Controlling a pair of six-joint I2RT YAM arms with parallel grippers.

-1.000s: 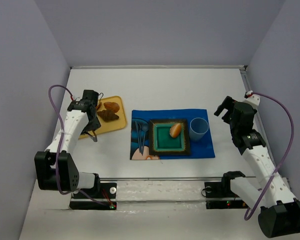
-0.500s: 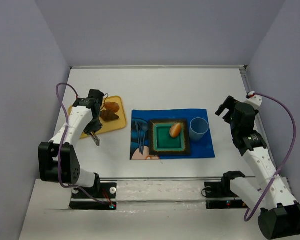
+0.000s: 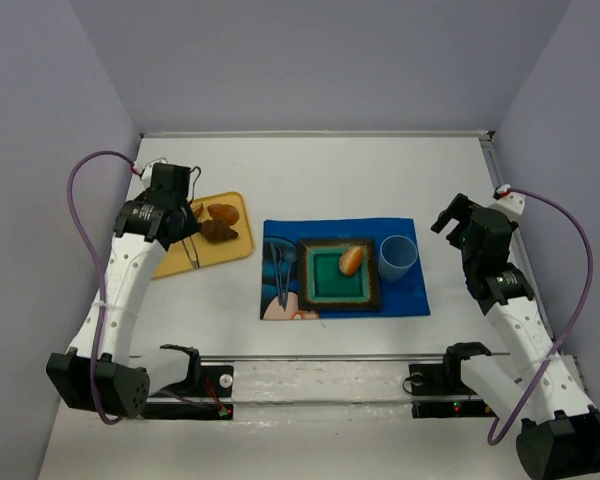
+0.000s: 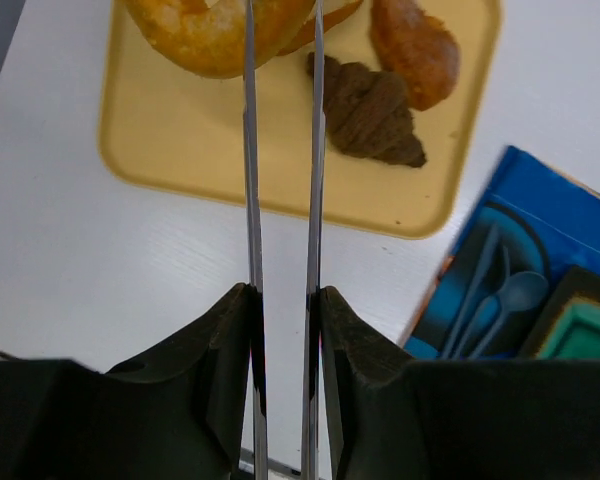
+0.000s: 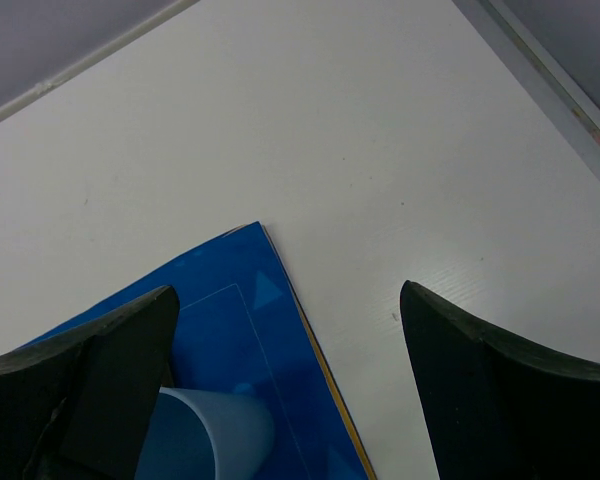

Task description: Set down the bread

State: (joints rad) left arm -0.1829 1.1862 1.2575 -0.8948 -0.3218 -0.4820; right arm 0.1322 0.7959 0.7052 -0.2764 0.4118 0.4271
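Observation:
Next, my left gripper releases the ring-shaped bagel on the green square plate (image 3: 324, 274), so that it sits next to the oval orange roll.
My left gripper (image 4: 283, 290) (image 3: 185, 230) is shut on a pair of metal tongs (image 4: 250, 150), holding them above the yellow tray (image 4: 180, 150) (image 3: 235, 250). The tongs' blades stand slightly apart and reach to the ring-shaped bagel (image 4: 205, 40) at the tray's far left. An orange-tan bread piece (image 4: 415, 50) (image 3: 224, 212) and a dark brown croissant (image 4: 365, 115) (image 3: 218, 232) lie beside it. An oval orange roll (image 3: 351, 260) rests on the green square plate (image 3: 325, 285). My right gripper (image 5: 288, 290) (image 3: 450, 215) hangs open and empty to the right of the mat.
A blue placemat (image 3: 405, 295) (image 5: 240, 330) carries the plate, a light blue cup (image 3: 398, 256) (image 5: 210, 435) and blue cutlery (image 3: 283, 265) (image 4: 500, 300). Grey walls close in the white table on three sides, with a rail along the right edge (image 5: 550, 90).
My left arm has swung outward to the left. The tongs have moved from the tray's near edge back over the tray. My right arm has not moved.

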